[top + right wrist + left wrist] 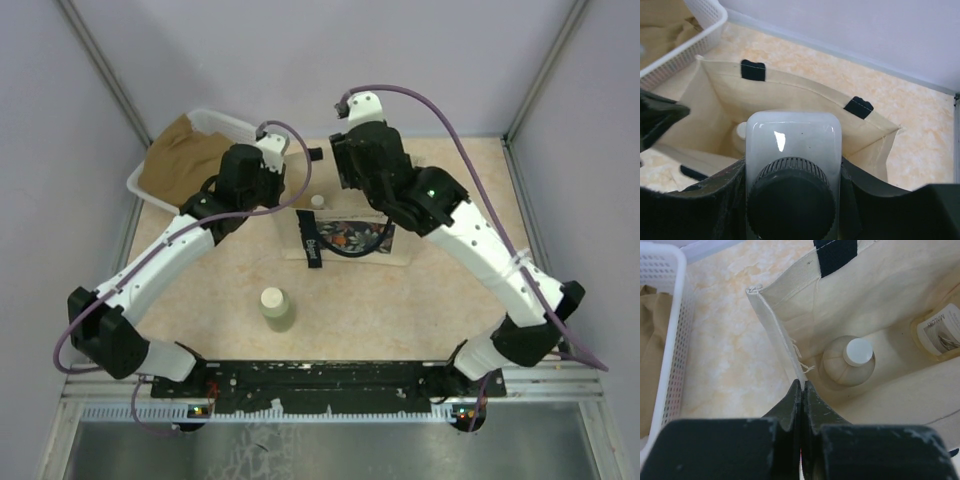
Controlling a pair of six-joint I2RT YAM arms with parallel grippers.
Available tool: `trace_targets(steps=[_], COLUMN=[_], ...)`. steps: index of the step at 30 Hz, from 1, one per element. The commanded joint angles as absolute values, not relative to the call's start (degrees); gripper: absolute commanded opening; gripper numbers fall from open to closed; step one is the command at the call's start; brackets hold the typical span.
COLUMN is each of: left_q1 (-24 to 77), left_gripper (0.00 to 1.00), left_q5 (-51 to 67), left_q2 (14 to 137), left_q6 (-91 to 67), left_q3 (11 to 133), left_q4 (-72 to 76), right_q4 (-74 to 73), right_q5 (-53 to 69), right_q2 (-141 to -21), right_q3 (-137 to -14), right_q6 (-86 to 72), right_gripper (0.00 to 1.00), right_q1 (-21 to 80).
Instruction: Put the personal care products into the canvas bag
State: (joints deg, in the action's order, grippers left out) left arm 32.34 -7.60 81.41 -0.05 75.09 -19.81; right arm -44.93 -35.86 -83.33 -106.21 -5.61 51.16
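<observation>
My right gripper is going to release the white bottle inside the canvas bag (363, 204), just behind the bag's floral front panel.
The canvas bag (345, 238) stands open in the middle of the table. My left gripper (802, 384) is shut on the bag's left rim (775, 330) and also shows in the top view (288, 195). Inside the bag stand an amber bottle with a white cap (847, 362) and a clear labelled bottle (940, 330). My right gripper (792, 170) is shut on a white bottle with a black cap (792, 145), held above the bag's mouth (790, 90). A pale green bottle with a cream cap (277, 308) stands on the table in front of the bag.
A white perforated tub with brown cloth (185, 155) sits at the back left, close to the bag and to my left arm. It also shows in the left wrist view (670, 315). Grey walls enclose the table on three sides.
</observation>
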Motion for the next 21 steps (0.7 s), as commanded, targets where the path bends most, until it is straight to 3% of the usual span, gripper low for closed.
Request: trace_targets(steps=[1,15,21], left_q1=[31.68,31.56,31.55], left_gripper=[0.00,0.00,0.00], left_q5=[-12.39,-13.63,-13.83], left_q2=[77.08,75.54,75.68], left_q6=[1.47,1.04,1.27], left_q3=[74.43,71.99,72.03], left_q4=[-20.52,-20.30,-20.21], right_q4=[-36.16,-29.58,-22.64], right_q5=[-32.82,-30.25,-23.34], right_q2=[-86.99,-86.51,-84.34], right_q3=[-110.08,-90.62,-80.05], right_q6=[-3.35,-9.75,-13.31], right_gripper=[0.00,0.00,0.00], right_q1=[48.55,44.05,38.37])
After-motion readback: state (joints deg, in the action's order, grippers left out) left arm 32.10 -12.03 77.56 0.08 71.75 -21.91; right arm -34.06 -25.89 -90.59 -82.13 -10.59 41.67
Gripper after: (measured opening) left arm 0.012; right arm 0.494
